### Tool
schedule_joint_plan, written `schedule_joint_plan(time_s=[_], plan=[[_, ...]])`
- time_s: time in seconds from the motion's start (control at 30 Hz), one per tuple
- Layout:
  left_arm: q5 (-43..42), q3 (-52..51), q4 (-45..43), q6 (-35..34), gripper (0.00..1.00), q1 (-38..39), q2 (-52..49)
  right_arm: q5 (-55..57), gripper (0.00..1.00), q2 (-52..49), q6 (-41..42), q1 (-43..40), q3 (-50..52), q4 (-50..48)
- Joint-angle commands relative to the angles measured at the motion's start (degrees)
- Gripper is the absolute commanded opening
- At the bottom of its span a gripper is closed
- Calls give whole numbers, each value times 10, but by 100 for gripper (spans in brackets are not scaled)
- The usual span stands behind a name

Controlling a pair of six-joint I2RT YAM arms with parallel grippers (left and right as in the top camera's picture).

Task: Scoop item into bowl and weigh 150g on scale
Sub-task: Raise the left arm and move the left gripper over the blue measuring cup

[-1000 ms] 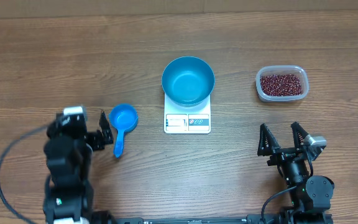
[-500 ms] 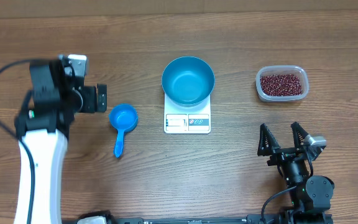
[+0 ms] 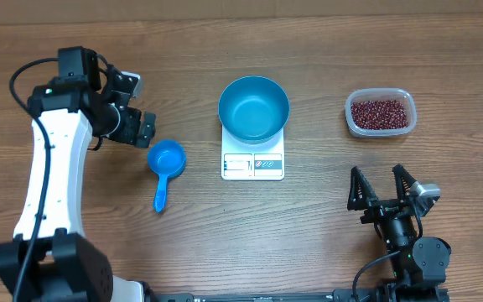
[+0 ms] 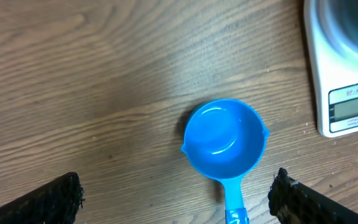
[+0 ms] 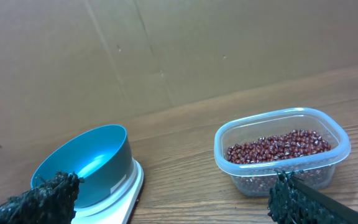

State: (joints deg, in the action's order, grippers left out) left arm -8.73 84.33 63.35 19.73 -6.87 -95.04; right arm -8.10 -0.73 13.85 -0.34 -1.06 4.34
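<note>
The rim of the blue scoop's cup (image 3: 150,159) (image 4: 186,139), on the side facing away from the white scale, will be gripped by my left gripper.
The blue bowl (image 3: 253,109) stands empty on the white scale (image 3: 252,164) at mid-table. Dark red beans (image 3: 380,113) fill a clear tub (image 3: 350,119) at the right. A small blue scoop (image 3: 165,161) lies left of the scale, handle toward the front edge. My left gripper (image 3: 143,126) hovers open just above and behind the scoop; in the left wrist view the scoop's cup (image 4: 224,137) lies ahead of the wide-apart fingers (image 4: 61,199). My right gripper (image 3: 380,189) rests open near the front right, facing the bowl (image 5: 86,165) and beans (image 5: 278,146).
A brown cardboard wall (image 5: 179,56) rises behind the table's far edge. The left arm's white link (image 3: 53,176) stretches along the left side of the wooden table (image 3: 309,235). The scale's display edge (image 4: 353,106) shows at the right of the left wrist view.
My left arm has swung from the front left toward the back and now reaches over the scoop. The right arm, bowl, scale and tub have not moved.
</note>
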Motion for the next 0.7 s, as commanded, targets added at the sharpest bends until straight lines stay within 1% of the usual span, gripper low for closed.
schedule_joint_plan(time_s=[0.0, 0.2, 0.47, 0.67], plan=[[-14, 16, 6, 13, 100, -3, -18, 5, 100, 6, -6, 0, 6, -2], [-14, 16, 11, 13, 100, -3, -35, 5, 100, 6, -6, 0, 6, -2], [-13, 16, 4, 13, 100, -3, -37, 5, 100, 6, -6, 0, 6, -2], [-12, 16, 16, 13, 100, -3, -39, 5, 100, 6, -6, 0, 6, -2]])
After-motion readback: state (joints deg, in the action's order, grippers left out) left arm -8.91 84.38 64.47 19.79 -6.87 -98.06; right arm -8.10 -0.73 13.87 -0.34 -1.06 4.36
